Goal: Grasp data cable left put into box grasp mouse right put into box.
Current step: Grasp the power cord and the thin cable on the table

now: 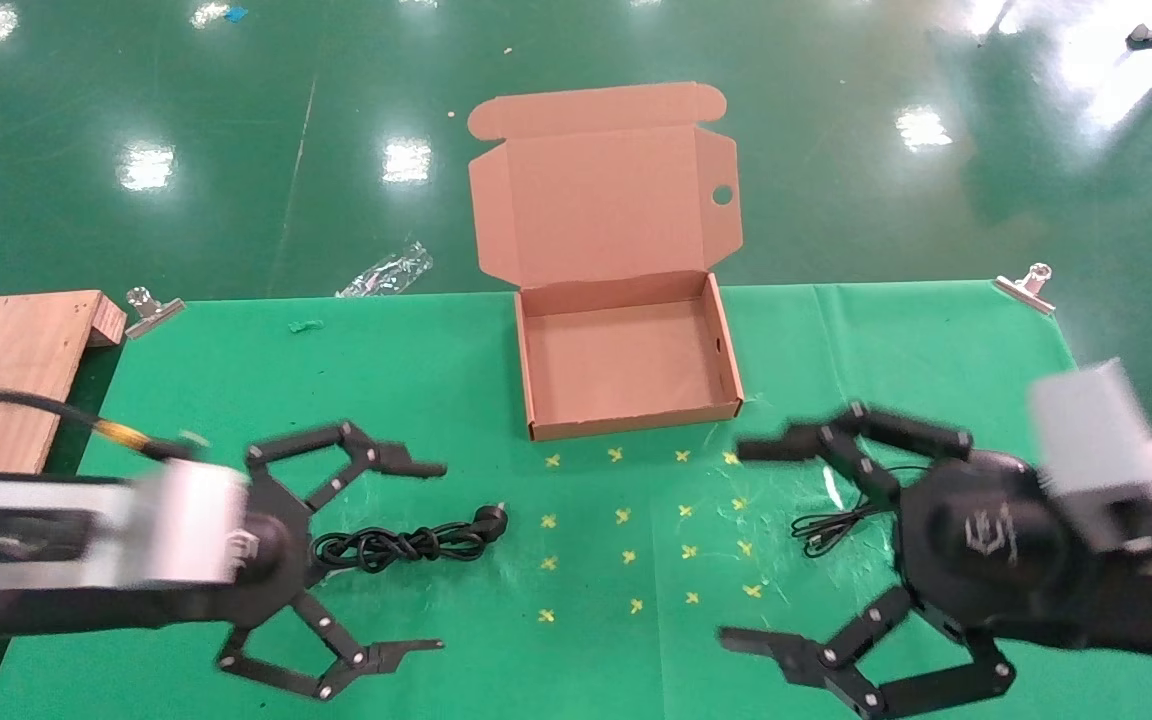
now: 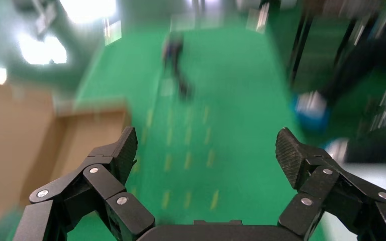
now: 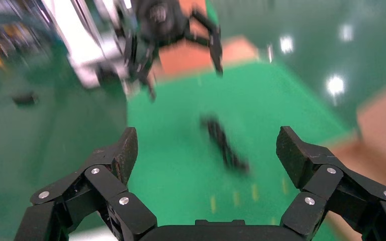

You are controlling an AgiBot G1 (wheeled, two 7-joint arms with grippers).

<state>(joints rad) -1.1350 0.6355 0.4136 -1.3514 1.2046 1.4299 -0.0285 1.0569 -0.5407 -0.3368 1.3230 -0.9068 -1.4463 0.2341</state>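
Note:
My left gripper next closes on the wrapped middle (image 1: pixel 410 546) of the power cord's coil, behind its chunky plug.
The brown cardboard box (image 1: pixel 731 350) stands open at the back middle of the green cloth, lid up. The power cord (image 1: pixel 406 543), a thick black coil with a chunky plug, lies front left. My left gripper (image 1: pixel 433 556) is open well above it, its fingers not touching the coil. My right gripper (image 1: pixel 739 544) is open at the front right. A thin black cord (image 1: pixel 831 527) runs out from under it; the mouse body is hidden behind that gripper. The right wrist view shows the open right gripper (image 3: pixel 207 145) and the blurred cable (image 3: pixel 224 145). The left wrist view shows the open, empty left gripper (image 2: pixel 207 148).
A wooden board (image 1: pixel 6 350) lies at the table's left edge. Metal clips (image 1: pixel 151 308) (image 1: pixel 1028 283) pin the cloth at the back corners. Several yellow crosses (image 1: pixel 626 555) mark the cloth between the grippers. A crumpled clear wrapper (image 1: pixel 386 270) lies on the floor beyond.

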